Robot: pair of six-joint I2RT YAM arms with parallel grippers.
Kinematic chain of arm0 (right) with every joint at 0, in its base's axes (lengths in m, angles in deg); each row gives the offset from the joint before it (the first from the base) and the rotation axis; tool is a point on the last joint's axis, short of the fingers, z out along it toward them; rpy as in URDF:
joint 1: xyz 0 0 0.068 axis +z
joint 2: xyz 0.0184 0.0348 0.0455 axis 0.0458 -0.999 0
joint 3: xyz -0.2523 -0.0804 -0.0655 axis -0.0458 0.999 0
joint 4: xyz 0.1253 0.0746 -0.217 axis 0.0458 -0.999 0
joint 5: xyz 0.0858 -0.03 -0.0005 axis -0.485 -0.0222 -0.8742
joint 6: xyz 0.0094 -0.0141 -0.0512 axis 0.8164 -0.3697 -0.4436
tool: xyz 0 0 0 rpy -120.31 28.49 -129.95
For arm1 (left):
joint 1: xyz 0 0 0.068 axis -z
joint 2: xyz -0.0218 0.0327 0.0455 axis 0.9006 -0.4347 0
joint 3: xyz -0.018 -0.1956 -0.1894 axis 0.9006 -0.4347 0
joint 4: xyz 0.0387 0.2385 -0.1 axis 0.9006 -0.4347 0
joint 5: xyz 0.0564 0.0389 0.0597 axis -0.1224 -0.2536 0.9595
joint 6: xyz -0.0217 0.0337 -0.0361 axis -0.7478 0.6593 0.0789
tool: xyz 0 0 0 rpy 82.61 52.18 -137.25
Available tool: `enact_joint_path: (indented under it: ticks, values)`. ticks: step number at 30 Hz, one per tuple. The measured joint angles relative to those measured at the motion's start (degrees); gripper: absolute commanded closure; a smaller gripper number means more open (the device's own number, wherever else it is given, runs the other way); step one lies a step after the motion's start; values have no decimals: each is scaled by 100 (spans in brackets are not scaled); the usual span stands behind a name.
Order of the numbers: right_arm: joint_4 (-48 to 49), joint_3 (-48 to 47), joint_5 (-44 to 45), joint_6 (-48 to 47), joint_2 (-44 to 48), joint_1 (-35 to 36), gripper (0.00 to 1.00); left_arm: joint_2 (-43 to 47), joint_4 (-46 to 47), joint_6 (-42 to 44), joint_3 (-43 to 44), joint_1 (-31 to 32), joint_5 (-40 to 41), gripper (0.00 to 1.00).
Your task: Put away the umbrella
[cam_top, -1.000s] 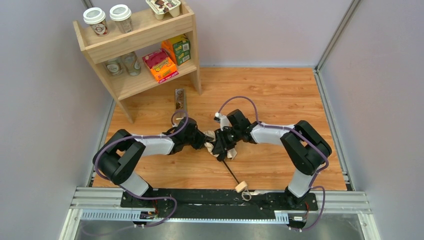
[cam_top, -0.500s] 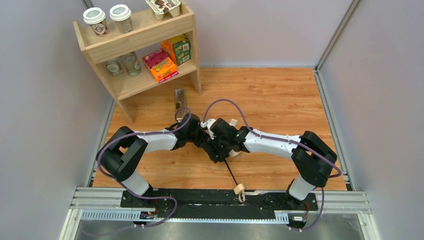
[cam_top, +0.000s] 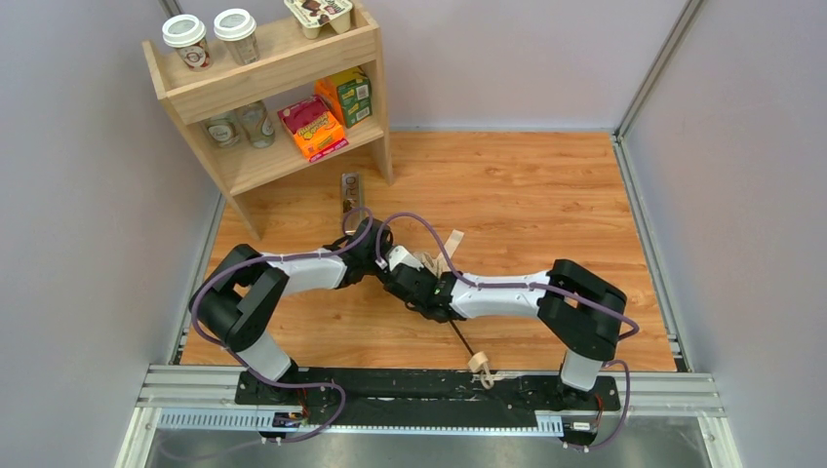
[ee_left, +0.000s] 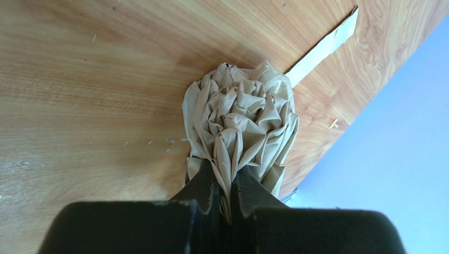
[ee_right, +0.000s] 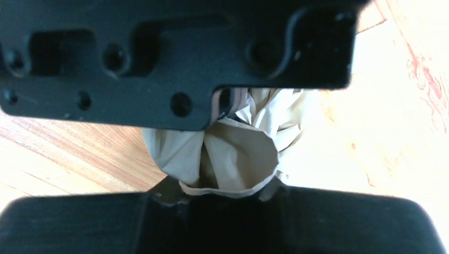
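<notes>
My left gripper is pinching just a narrow fold of the bunched canopy. Next, I open it and then close it around the thicker bundle [ee_left: 248, 103].
The umbrella lies on the wooden floor between my two grippers. Its beige canopy [ee_left: 241, 119] is bunched into folds, and a little of it shows in the top view [cam_top: 430, 261]. Its black shaft [cam_top: 462, 337] runs toward the near edge and ends in the light wooden handle [cam_top: 478, 364]. The closing strap [ee_left: 323, 50] lies flat on the floor. My left gripper [ee_left: 226, 191] is shut on a fold of canopy fabric. My right gripper [ee_right: 219, 186] faces it, its jaws closed around the canopy bundle [ee_right: 235, 153]. In the top view the two grippers [cam_top: 382, 265] [cam_top: 408, 280] almost touch.
A wooden shelf [cam_top: 255, 161] stands at the back left with lidded cups [cam_top: 185, 41], glasses and snack boxes [cam_top: 312, 127]. A dark wrapped bar [cam_top: 350, 195] lies on the floor by the shelf leg. Grey walls close in on three sides, and a metal rail [cam_top: 429, 390] runs along the near edge.
My right arm has stretched left and low along the umbrella, bringing its gripper against the left one. The canopy is more covered. The handle shifted slightly right.
</notes>
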Motion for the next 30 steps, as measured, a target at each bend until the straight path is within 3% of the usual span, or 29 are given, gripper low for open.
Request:
enact_joint_path:
  ticks: [2, 3, 5, 8, 17, 19, 21, 23, 24, 28, 30]
  values:
    - [63, 42, 15, 42, 31, -50, 100, 7, -15, 15, 20, 0, 28, 73]
    - [90, 70, -42, 39, 61, -83, 100, 7, -39, 55, 42, 2, 39, 49]
    - [214, 175, -354, 26, 170, -223, 100, 28, -81, 317, 46, 7, 90, 18]
    - [479, 354, -1143, 37, 382, -621, 100, 203, -46, 616, -66, -11, 146, 18]
    - [2050, 979, -5289, 697, 391, -2026, 100, 503, -511, 994, -116, 39, 579, 17]
    - [2323, 1043, -5897, 909, 240, -2275, 100, 363, -748, 1001, 94, 37, 538, 19]
    - [2570, 1088, -6452, 1108, 83, -2500, 100, 332, -804, 981, 131, 42, 535, 32]
    - [2758, 1115, -6913, 1279, -74, -2664, 100, 334, -765, 933, 55, 44, 549, 72]
    - [2793, 1117, -7079, 1338, -133, -2721, 100, 339, -713, 903, 4, 44, 560, 82]
    - [2813, 1121, -7530, 1504, -280, -2846, 100, 332, -315, 730, -205, 44, 511, 96]
    - [2791, 1121, -7576, 1517, -286, -2868, 92, 330, -168, 675, -271, 44, 472, 100]
